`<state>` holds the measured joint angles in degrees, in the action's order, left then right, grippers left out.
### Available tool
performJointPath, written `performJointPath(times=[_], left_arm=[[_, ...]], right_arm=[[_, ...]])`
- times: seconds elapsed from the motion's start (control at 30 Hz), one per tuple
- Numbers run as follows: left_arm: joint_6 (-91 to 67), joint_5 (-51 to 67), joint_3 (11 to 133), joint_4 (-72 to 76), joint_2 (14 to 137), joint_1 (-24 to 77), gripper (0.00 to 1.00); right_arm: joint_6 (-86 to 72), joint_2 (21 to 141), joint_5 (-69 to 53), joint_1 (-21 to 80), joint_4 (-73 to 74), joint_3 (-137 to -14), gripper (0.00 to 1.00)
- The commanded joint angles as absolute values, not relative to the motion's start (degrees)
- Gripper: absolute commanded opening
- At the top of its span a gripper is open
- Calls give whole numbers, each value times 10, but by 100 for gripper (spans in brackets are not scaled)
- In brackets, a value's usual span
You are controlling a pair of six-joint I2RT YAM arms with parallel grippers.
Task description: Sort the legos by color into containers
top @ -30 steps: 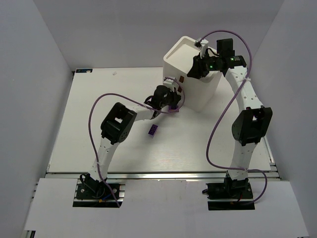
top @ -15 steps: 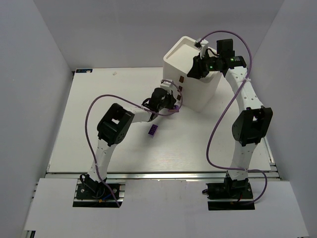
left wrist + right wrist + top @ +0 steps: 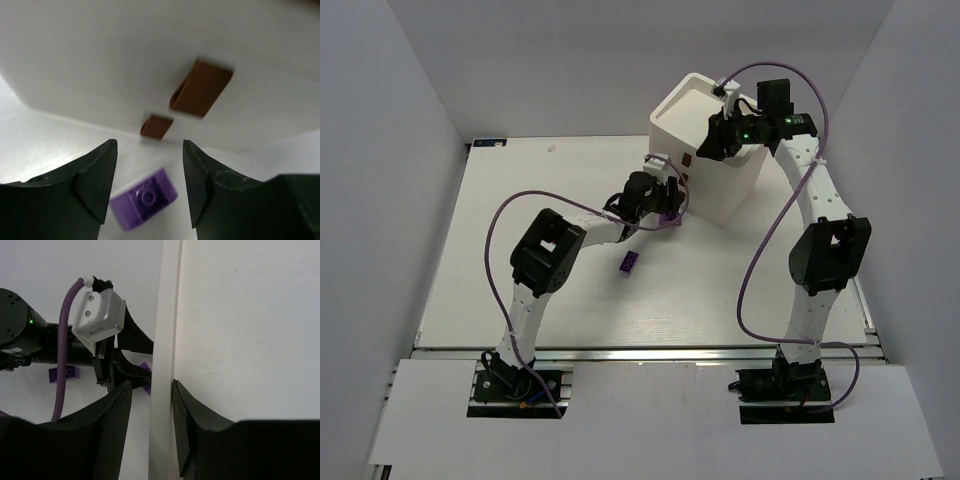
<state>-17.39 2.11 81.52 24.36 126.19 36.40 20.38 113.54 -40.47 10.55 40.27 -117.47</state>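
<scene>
The bottom container of the stack is shut, so the robot's left gripper needs to pinch the lower brown tab [image 3: 157,127] and pull it open before the purple lego goes in.
A tall stack of white containers [image 3: 705,150] stands at the back right, with brown pull tabs [image 3: 202,89] on its side. My right gripper [image 3: 722,135] straddles the top rim [image 3: 167,315]. Its inner finger rests on the wall and the outer finger [image 3: 120,405] stands a little off it, so it is open. My left gripper [image 3: 670,205] is open just in front of the stack's base. A purple lego [image 3: 144,199] shows blurred between its fingers, touching neither. A second purple lego [image 3: 629,262] lies on the table nearer the arms, also visible in the right wrist view [image 3: 65,373].
The white table [image 3: 540,250] is walled by grey panels on the left, back and right. Purple cables loop over both arms. The left arm's forearm [image 3: 600,228] stretches across the middle of the table toward the stack.
My left gripper has gone from shut to open, and a purple lego lies on the table beyond its fingers. It also shifted slightly toward the stack. The right arm stays put.
</scene>
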Motion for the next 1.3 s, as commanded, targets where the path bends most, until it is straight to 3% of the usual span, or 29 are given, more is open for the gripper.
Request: performJointPath(times=[0.0,0.6,0.73,0.93,1.27], left_arm=[[-157,29,865,240,1268,363,65],[-147,47,965,210,1350,363,53],[-150,47,983,212,1361,363,39],[-157,48,977,223,1350,363,3],[-149,49,830,262,1249,358,0]], right_arm=[[200,1123,-422,117,468,-1158,44],[196,1135,-428,120,467,-1168,44],[196,1136,-427,120,466,-1169,45],[200,1135,-421,119,468,-1165,45],[204,1133,-403,117,467,-1158,44]])
